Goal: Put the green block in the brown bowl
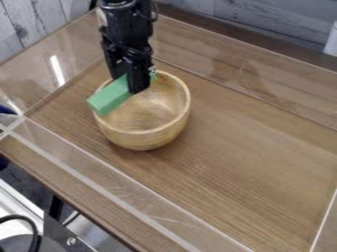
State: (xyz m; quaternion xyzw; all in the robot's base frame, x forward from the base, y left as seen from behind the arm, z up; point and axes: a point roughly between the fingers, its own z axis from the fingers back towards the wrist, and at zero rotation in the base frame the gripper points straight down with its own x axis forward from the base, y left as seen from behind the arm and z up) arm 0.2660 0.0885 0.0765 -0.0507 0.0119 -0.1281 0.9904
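I need to let go of the green block with my gripper inside the brown bowl (120,105), by the bowl's rim nearest the clear plastic side.
The brown bowl (145,113) is a round light wooden bowl standing on the table left of centre. Over its left rim hangs the green block (110,95), tilted, with its upper end pinched between the black fingers. My gripper (133,81) points straight down from above and is shut on the block's top end, just inside the bowl's far-left rim. The block's lower end reaches outside the rim on the left. Whether the block touches the rim I cannot tell.
The wooden table (224,148) is ringed by low clear plastic walls (79,187). A whitish plank wall (27,25) stands at the back left. Cables and dark hardware (20,231) lie below the front left corner.
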